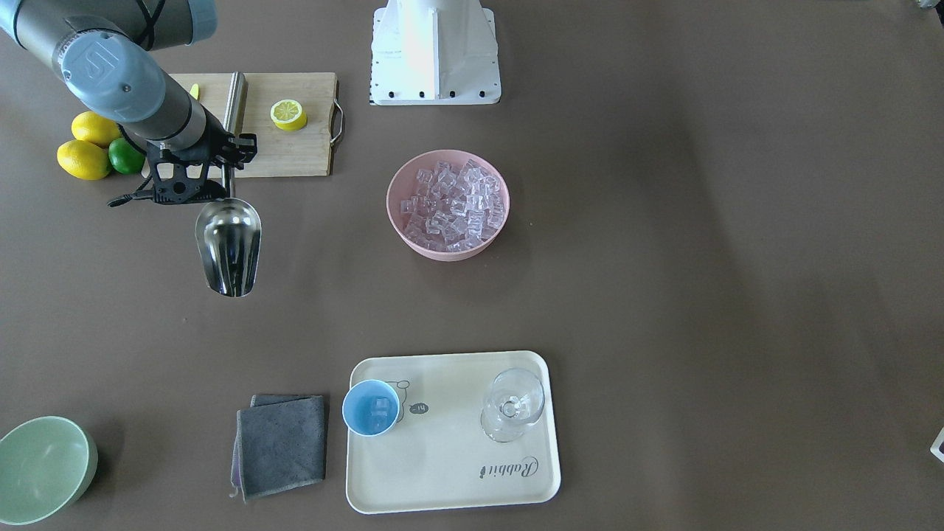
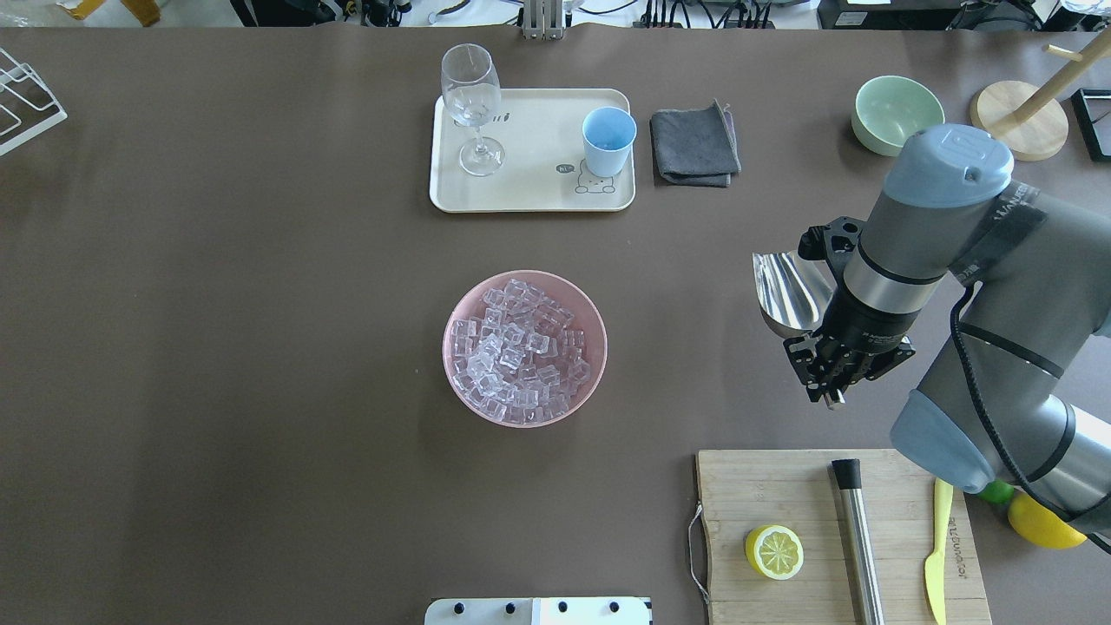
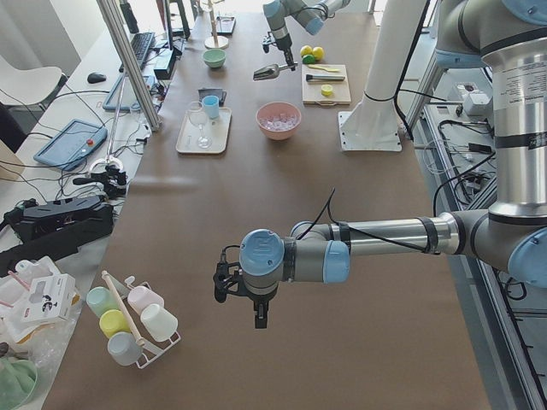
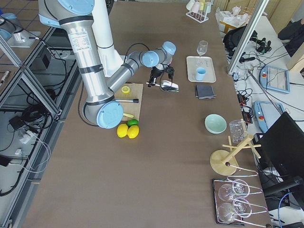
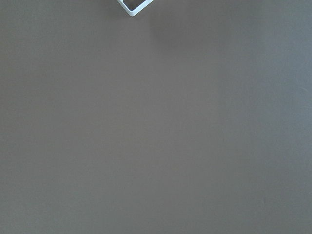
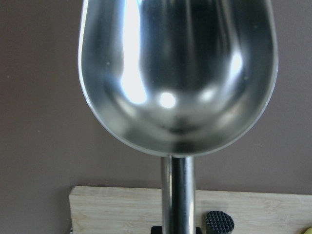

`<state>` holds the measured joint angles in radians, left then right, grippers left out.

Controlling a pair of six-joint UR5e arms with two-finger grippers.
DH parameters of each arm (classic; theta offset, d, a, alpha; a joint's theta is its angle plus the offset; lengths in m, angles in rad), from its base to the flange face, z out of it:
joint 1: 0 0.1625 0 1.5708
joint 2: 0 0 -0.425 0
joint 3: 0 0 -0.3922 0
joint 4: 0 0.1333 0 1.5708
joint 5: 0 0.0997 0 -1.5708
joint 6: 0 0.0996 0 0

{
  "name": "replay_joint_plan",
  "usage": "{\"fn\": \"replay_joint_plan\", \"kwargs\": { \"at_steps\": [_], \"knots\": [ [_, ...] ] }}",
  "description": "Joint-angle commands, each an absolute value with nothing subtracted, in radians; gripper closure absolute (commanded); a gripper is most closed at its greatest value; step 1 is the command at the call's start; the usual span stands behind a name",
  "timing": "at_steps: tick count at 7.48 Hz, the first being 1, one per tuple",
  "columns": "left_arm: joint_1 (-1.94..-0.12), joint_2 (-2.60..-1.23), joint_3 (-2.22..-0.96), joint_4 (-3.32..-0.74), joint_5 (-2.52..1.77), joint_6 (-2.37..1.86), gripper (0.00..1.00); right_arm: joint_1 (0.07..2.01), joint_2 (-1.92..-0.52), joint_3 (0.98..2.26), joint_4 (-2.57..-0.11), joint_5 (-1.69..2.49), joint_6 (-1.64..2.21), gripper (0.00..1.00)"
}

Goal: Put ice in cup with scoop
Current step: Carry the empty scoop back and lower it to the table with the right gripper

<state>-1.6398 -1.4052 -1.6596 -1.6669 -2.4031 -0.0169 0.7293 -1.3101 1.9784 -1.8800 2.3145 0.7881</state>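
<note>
The robot's right hand should put the steel scoop down on the bare table [image 1: 223,269] between the cutting board and the grey cloth. The scoop is still held above the table.
My right gripper [image 1: 225,166] is shut on the thin handle of the steel scoop [image 1: 228,247], which it holds above the table near the cutting board. In the right wrist view the scoop [image 6: 178,73] has nothing in its trough. The ice [image 1: 453,206] is heaped in a pink bowl [image 2: 460,299] at the table's middle. On the cream tray stands the light-blue cup [image 1: 371,407], with a few clear cubes inside. Far from all this, my left gripper [image 3: 258,318] hangs over bare table; I cannot tell whether it is open or shut.
The cream tray [image 1: 450,472] also carries a stemmed glass [image 1: 512,404]. A grey cloth [image 1: 282,442] and a pale-green bowl [image 1: 40,468] lie beside it. The cutting board [image 2: 781,486] holds a lemon half [image 2: 773,551], a steel cylinder [image 2: 855,538] and a yellow knife [image 2: 937,555].
</note>
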Motion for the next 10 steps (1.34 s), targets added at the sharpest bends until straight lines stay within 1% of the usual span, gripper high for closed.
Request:
{"fn": "replay_joint_plan", "kwargs": {
  "at_steps": [1, 4, 10],
  "knots": [
    [-1.640, -1.408, -1.652, -1.667, -2.402, -0.017, 0.01, 0.684, -1.361, 1.959, -1.810, 2.244, 0.838, 1.00],
    [-1.640, -1.408, -1.649, -1.667, -2.402, -0.017, 0.01, 0.664, -1.422, 1.934, -1.643, 2.207, 0.923, 1.00],
    [-1.641, -1.408, -1.647, -1.667, -2.402, -0.017, 0.01, 0.647, -1.408, 1.925, -1.637, 2.128, 0.950, 1.00]
  ]
}}
